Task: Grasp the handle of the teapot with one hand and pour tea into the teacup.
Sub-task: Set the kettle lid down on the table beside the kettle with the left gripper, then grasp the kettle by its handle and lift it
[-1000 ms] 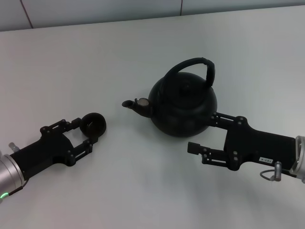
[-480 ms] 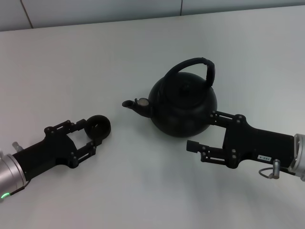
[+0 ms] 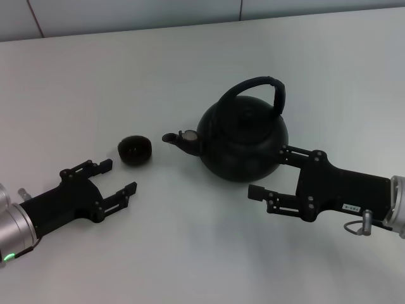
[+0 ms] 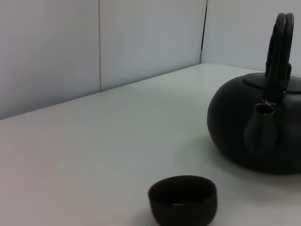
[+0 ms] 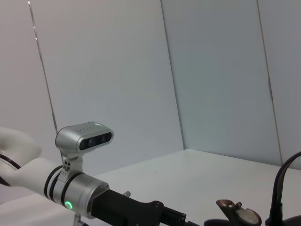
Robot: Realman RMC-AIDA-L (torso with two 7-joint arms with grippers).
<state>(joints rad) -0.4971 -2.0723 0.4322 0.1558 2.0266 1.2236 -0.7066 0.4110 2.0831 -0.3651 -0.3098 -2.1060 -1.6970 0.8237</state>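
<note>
The black teapot has an upright end of the handle [image 3: 279, 103] opposite its spout, and my right gripper will go there next and close on it.
The black teapot [image 3: 243, 142] stands mid-table with its spout [image 3: 174, 138] pointing left. Its arched handle [image 3: 259, 85] stands upright. The small dark teacup [image 3: 135, 150] sits on the table just left of the spout, free of any gripper. My left gripper [image 3: 118, 177] is open and empty, a short way in front of the cup. My right gripper [image 3: 269, 172] is open at the teapot's near right side, with its far finger against the pot's body. The left wrist view shows the teacup [image 4: 182, 199], the teapot [image 4: 258, 127] and its handle [image 4: 280, 52].
The white table [image 3: 190, 63] runs back to a pale wall [image 3: 126, 12]. The right wrist view shows my left arm [image 5: 84, 197], the spout tip [image 5: 237, 214] and a part of the handle [image 5: 282, 188].
The left gripper let go of the teacup and stayed almost where it was. The cup now stands free, slightly farther away, near the spout. The right gripper has barely moved.
</note>
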